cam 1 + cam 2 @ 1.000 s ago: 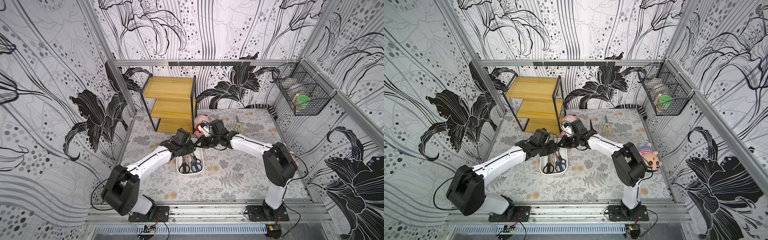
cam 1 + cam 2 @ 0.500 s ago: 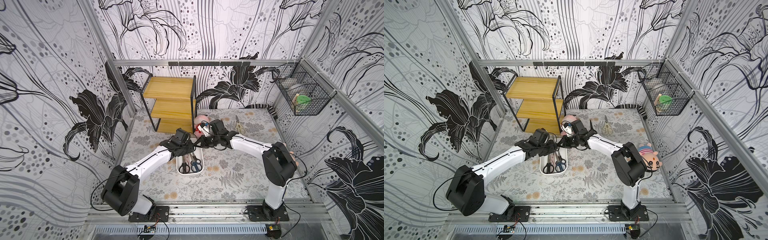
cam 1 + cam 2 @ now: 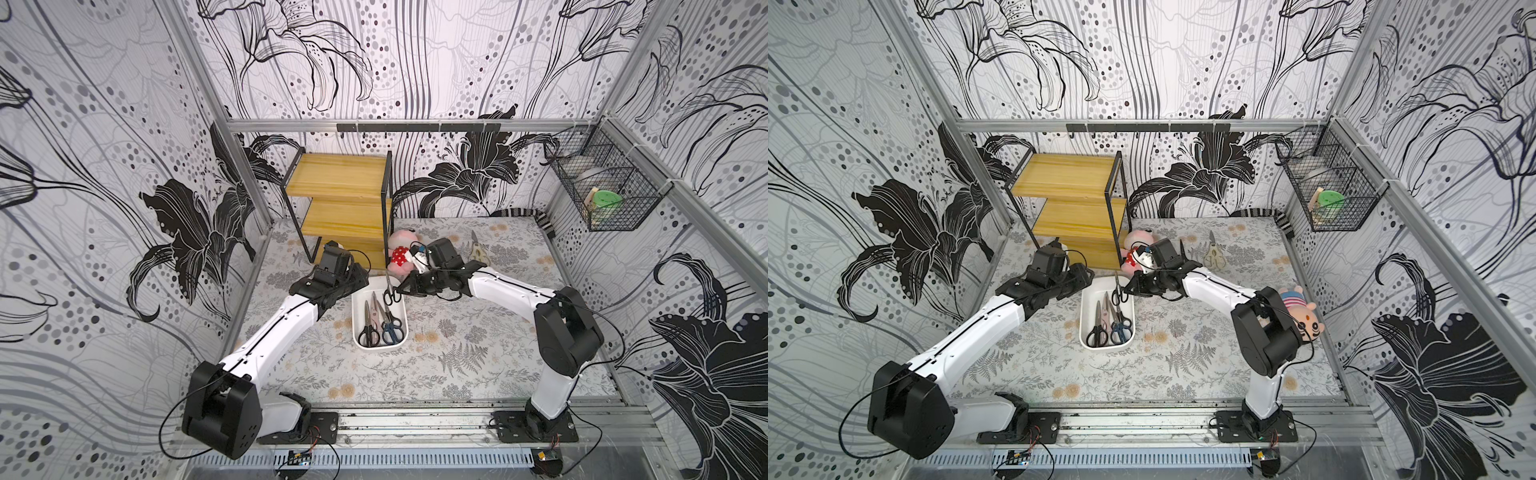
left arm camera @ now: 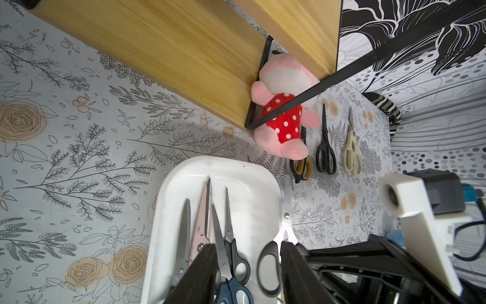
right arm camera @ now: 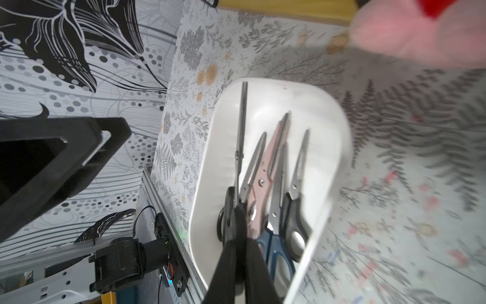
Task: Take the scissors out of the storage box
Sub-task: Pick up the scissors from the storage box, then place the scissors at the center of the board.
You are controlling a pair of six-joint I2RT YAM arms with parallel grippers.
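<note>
Next, the right gripper releases the small black scissors on the open mat (image 3: 485, 296) in front of the cream scissors.
The white storage box (image 3: 360, 300) (image 3: 1090, 303) lies mid-table. In it are a black-handled pair of scissors (image 3: 368, 332), a pale pink pair (image 4: 202, 226) and a blue-handled pair (image 3: 393, 331). My right gripper (image 3: 401, 291) (image 5: 238, 210) is shut on the handle of another black pair (image 5: 241, 123), which hangs over the box's far end with its blades pointing away. My left gripper (image 3: 360, 277) (image 4: 248, 250) stands open at the box's far left corner. The held pair is clear of its fingers.
Yellow-black (image 4: 302, 165), black (image 4: 325, 155) and cream scissors (image 4: 351, 152) lie on the mat beyond the box. A pink plush (image 3: 401, 249) leans on the wooden shelf (image 3: 345, 195). A wire basket (image 3: 602, 187) hangs on the right wall. Another plush (image 3: 1302, 311) sits behind my right elbow.
My left gripper's jaws have spread apart. The left arm has risen and moved off to the left; the right one has stayed almost where it was and still holds the black scissors.
</note>
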